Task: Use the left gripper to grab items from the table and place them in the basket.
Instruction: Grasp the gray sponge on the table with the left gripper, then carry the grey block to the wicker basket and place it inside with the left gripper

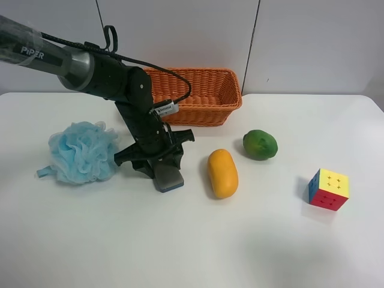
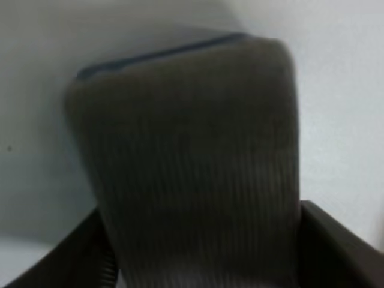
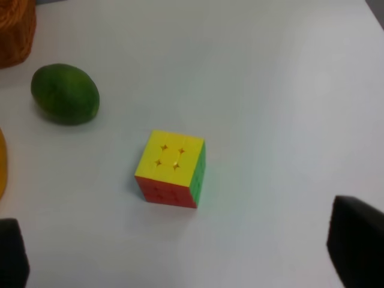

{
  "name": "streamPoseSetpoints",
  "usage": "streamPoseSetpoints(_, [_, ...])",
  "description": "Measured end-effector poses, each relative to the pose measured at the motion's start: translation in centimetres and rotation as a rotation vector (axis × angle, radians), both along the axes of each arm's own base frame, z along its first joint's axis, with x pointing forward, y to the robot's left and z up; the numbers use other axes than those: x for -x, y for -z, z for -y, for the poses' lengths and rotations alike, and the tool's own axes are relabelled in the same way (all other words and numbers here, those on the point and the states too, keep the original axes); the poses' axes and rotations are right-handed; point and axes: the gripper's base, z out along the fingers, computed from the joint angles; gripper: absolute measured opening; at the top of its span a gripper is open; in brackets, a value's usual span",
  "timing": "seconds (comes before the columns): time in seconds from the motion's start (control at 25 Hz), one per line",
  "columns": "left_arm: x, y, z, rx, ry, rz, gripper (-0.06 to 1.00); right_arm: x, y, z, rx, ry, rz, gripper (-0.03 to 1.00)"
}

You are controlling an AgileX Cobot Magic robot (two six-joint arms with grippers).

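Next, my left gripper releases the grey-topped pad, which rests on the table now, onto the bottom of the basket, in the middle of the orange wicker basket (image 1: 183,96).
The left gripper (image 1: 159,168) is down on the table (image 1: 180,246), between the blue bath pouf (image 1: 84,152) and the yellow-orange mango (image 1: 222,173). It is shut on the grey-topped, blue-based pad (image 1: 170,179), which rests on the table. In the left wrist view the pad (image 2: 192,162) fills the frame, with the black fingers (image 2: 336,246) tight against both sides. The orange wicker basket (image 1: 198,111) stands behind the arm. The green fruit (image 1: 260,144) and the puzzle cube (image 1: 329,189) lie further right. The right gripper (image 3: 186,246) is open, well away from the cube (image 3: 171,168) and out of the fixed camera's view.
In the right wrist view the green fruit (image 3: 65,94) lies beyond the cube, with a corner of the basket (image 3: 15,30) and an edge of the mango (image 3: 2,162) at the frame's side. A thin cable runs along the left arm (image 1: 90,69). A white wall stands behind the table.
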Motion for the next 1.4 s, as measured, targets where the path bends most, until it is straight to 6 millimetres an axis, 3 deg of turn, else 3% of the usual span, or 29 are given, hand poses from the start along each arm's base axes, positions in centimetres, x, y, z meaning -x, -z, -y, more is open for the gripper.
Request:
streamPoseSetpoints(0.36, [0.2, -1.1, -0.1, 0.009, -0.001, 0.008, 0.56, 0.0, 0.0, 0.0, 0.000, 0.000, 0.000, 0.99])
streamPoseSetpoints(0.8, [0.6, -11.0, -0.8, 0.030, 0.074, 0.170, 0.56, 0.0, 0.0, 0.0, 0.000, 0.000, 0.000, 0.99])
streamPoseSetpoints(1.0, [-1.4, -16.7, -0.7, -0.020, 0.156, 0.279, 0.56, 0.0, 0.0, 0.0, 0.000, 0.000, 0.000, 0.99])
streamPoseSetpoints(1.12, [-3.6, -18.8, -0.9, -0.034, 0.199, 0.360, 0.56, 0.0, 0.0, 0.0, 0.000, 0.000, 0.000, 0.99])
streamPoseSetpoints(1.28, [-6.6, -19.3, -0.9, -0.051, 0.246, 0.437, 0.56, 0.0, 0.0, 0.0, 0.000, 0.000, 0.000, 0.99])
streamPoseSetpoints(1.4, [-8.4, -18.0, -0.3, -0.063, 0.294, 0.483, 0.56, 0.0, 0.0, 0.0, 0.000, 0.000, 0.000, 0.99])
